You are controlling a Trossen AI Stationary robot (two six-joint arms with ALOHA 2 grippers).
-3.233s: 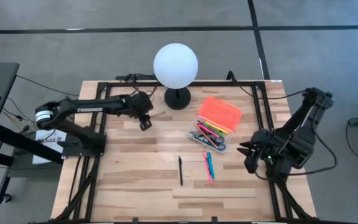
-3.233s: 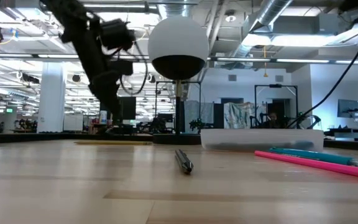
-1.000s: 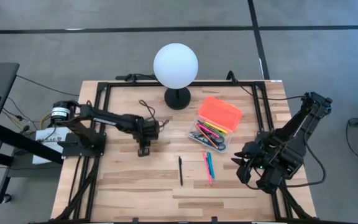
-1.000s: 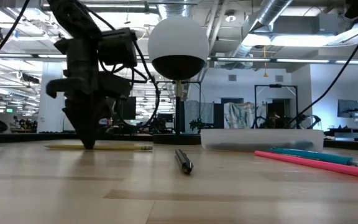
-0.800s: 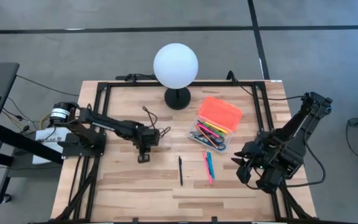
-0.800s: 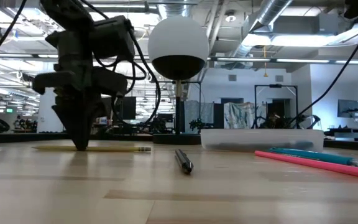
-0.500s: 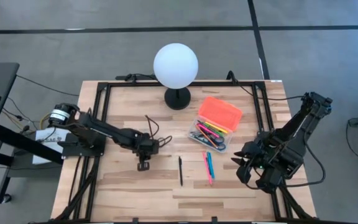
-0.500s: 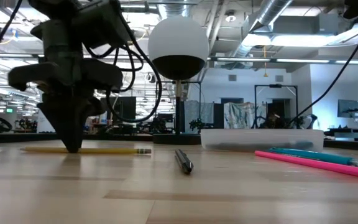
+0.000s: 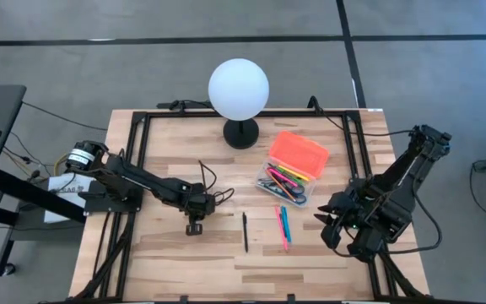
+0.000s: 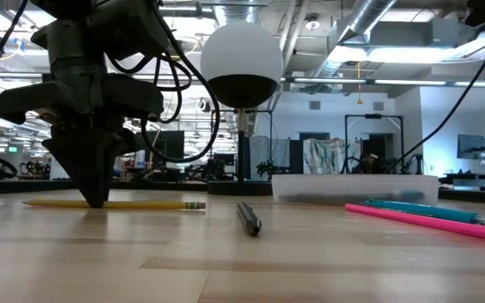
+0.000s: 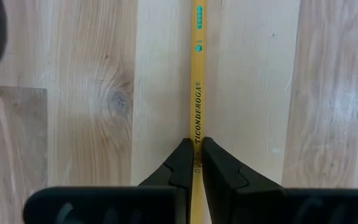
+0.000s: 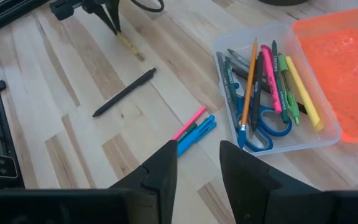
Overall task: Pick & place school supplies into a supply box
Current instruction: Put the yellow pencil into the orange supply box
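Next, the yellow pencil will slip out of my closed left gripper and stay on the bare wood [image 9: 217,225] beside the black pen, with its eraser end toward the pen.
My left gripper [image 9: 194,226] stands in the left middle of the table, pointing down, shut on a yellow pencil [image 10: 141,204] that lies level at the table top. A black pen [image 9: 245,231] and pink and blue markers [image 9: 283,226] lie loose on the wood, to the right of my left gripper. The clear supply box [image 9: 283,184] holds pens, markers and blue-handled scissors [image 12: 263,124], with its orange lid [image 9: 299,152] lying open behind it. My right gripper [image 9: 332,224] hangs open above the table's right edge, holding nothing. My left gripper pinches the pencil's shaft [image 11: 196,127] between its two fingertips, a little off the middle, away from the eraser end [image 10: 197,204]. The fingers come steeply from above, one on each side of the shaft. The pencil lies level along the table top.
A white globe lamp [image 9: 239,93] on a black foot stands at the far middle of the table. A black frame [image 9: 142,127] runs along the table's edges. Bare wood lies in front of the loose pens.
My left gripper has moved toward the table's near edge, staying shut and rolling slightly. The yellow pencil has slid with it along the table top, still level.
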